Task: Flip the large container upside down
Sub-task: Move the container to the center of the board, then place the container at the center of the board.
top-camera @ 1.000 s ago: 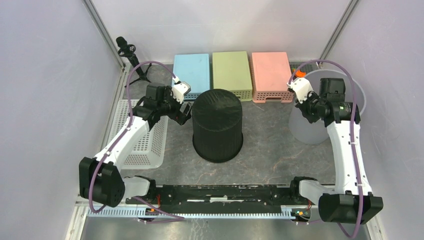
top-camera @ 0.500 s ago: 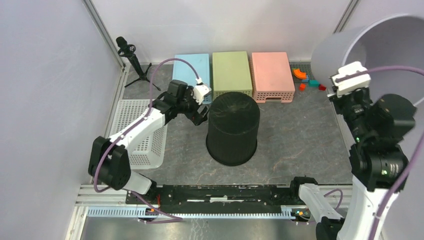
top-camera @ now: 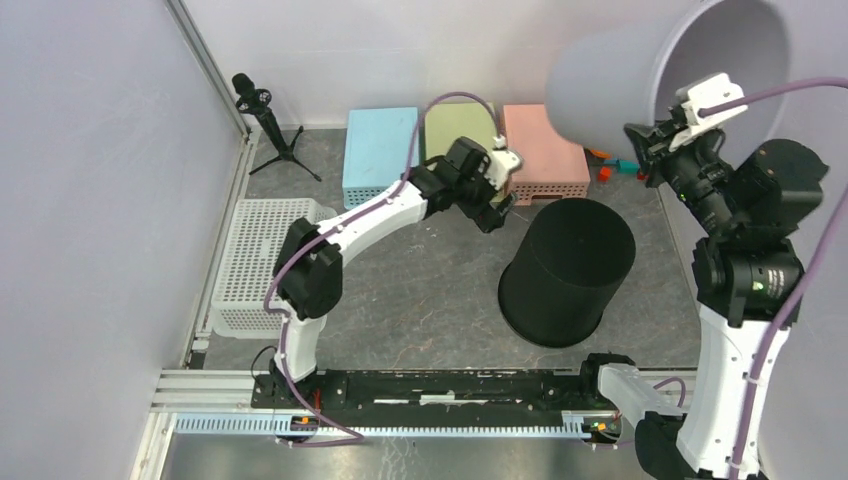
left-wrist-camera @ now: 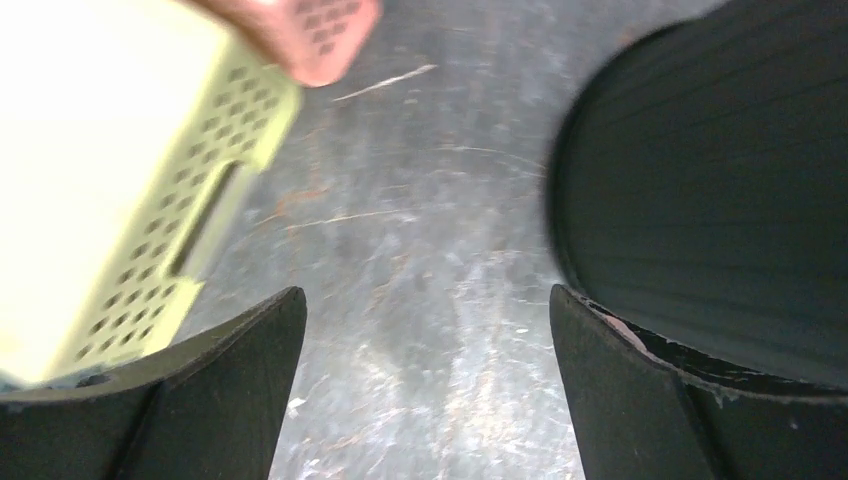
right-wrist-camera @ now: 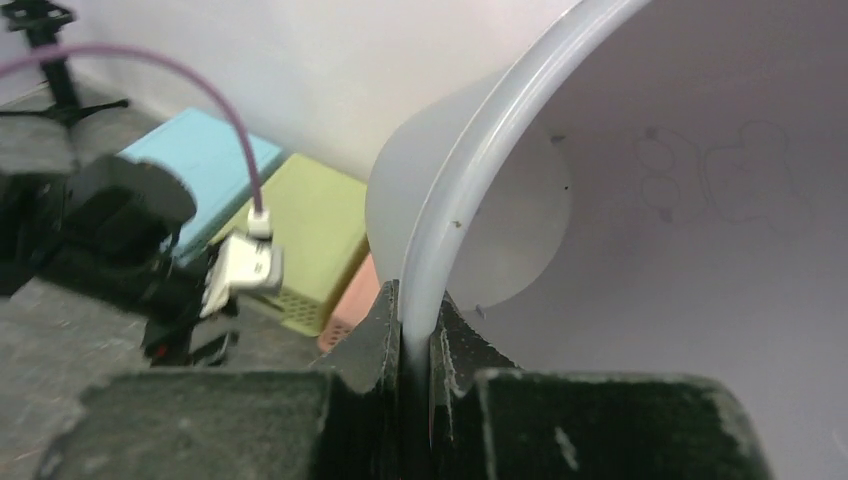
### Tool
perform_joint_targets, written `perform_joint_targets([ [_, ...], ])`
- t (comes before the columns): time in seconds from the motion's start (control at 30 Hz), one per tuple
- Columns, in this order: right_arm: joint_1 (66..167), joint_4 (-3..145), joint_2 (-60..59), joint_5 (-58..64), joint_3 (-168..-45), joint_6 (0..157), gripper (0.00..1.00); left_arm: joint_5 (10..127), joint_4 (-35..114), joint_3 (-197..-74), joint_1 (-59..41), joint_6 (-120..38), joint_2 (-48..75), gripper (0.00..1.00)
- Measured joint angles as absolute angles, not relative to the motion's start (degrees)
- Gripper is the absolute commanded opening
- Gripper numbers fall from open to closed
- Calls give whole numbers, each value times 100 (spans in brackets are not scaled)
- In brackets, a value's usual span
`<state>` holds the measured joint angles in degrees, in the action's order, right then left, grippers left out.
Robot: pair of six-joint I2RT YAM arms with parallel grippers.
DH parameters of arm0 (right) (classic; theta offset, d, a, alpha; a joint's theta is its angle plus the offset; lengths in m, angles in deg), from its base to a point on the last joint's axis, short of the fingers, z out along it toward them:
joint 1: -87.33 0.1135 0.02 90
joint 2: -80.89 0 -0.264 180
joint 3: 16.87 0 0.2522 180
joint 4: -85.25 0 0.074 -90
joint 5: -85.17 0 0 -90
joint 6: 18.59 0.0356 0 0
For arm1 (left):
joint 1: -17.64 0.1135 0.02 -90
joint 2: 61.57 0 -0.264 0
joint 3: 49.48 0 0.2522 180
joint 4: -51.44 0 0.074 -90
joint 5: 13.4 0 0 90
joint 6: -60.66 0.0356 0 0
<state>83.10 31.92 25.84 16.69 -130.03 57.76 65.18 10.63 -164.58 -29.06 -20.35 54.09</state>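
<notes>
Next, my right gripper sets the large container down on the bare table (top-camera: 430, 268) between the white mesh basket and the black bin. The container now hangs high over the table.
The large pale grey container (top-camera: 620, 70) hangs high over the back right of the table, tipped on its side with its mouth facing right. My right gripper (top-camera: 655, 140) is shut on its rim; in the right wrist view the fingers (right-wrist-camera: 415, 330) pinch the thin rim of the container (right-wrist-camera: 650, 200). A black ribbed bin (top-camera: 570, 270) stands mouth down on the table right of centre. My left gripper (top-camera: 497, 205) is open and empty just left of it; the left wrist view shows the gripper (left-wrist-camera: 425, 300) over bare table with the bin (left-wrist-camera: 720, 180) by its right finger.
Blue (top-camera: 380, 150), green (top-camera: 450, 120) and pink (top-camera: 540, 155) boxes line the back. A white mesh basket (top-camera: 255, 260) lies at the left. Small coloured blocks (top-camera: 605, 165) sit at the back right. A small tripod (top-camera: 262, 115) stands at the back left.
My right gripper has lifted the grey container off the table and tipped it sideways. My left arm has swept right, and the black bin has slid right with it.
</notes>
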Motion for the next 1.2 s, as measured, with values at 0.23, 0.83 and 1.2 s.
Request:
perform_joint_targets([
  [0.23, 8294, 3421, 2366, 2788, -12655, 6217, 0, 6634, 977, -15889, -1326, -2393, 4272, 100],
  [0.83, 11503, 3299, 493, 3146, -13359, 5819, 0, 6081, 226, -12475, 86, -129, -1682, 100],
  [1.2, 14397, 2326, -283, 980, -12432, 4480, 0, 3965, -1763, -12943, 1090, 1156, -2010, 100],
])
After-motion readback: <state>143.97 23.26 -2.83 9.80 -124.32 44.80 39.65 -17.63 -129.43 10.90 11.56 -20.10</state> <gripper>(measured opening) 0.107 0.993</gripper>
